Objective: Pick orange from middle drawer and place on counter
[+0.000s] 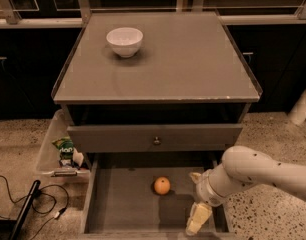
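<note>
Next, my gripper moves to the orange's middle (162,186), near the centre of the open middle drawer, and closes there.
The orange (162,185) lies on the flat grey bottom of the open middle drawer (124,204), near its centre. My gripper (197,215) hangs over the drawer's right side, lower right of the orange and apart from it, with cream fingers (198,218) pointing down. The white arm comes in from the right. The counter (193,59) is the grey cabinet top above the drawers.
A white bowl (124,41) stands at the counter's back left. The grey drawer front with a round knob (156,140) is above the open drawer. A clear bin with a green packet (64,148) sits at the cabinet's left. Black cables (23,204) lie on the floor.
</note>
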Available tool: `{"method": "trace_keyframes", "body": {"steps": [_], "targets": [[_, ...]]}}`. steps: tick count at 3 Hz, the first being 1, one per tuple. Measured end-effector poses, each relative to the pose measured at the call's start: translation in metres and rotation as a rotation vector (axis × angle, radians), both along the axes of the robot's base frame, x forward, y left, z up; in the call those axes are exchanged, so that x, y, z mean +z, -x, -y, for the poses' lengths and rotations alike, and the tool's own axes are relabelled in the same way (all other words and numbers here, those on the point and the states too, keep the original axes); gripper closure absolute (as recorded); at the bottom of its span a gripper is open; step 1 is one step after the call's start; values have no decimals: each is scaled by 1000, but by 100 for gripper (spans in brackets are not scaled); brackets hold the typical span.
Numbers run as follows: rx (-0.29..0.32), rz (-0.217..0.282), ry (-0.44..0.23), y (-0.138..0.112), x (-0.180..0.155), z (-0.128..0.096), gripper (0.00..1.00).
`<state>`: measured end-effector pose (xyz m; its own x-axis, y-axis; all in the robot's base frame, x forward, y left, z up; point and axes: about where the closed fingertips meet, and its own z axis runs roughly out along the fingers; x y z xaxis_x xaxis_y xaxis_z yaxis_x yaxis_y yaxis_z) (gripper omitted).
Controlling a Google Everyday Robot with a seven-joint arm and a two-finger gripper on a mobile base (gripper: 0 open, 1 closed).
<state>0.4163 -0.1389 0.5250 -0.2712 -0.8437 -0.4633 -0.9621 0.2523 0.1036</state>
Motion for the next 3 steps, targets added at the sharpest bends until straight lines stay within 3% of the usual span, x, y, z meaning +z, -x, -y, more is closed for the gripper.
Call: {"method": "trace_keyframes", "body": {"steps": [1,2,3], "targets": [[0,0,0,0,0,0,0],[-22,-1,-41,-8,-20,-7,0],[-51,73,-113,-33,-41,-15,0]]}}
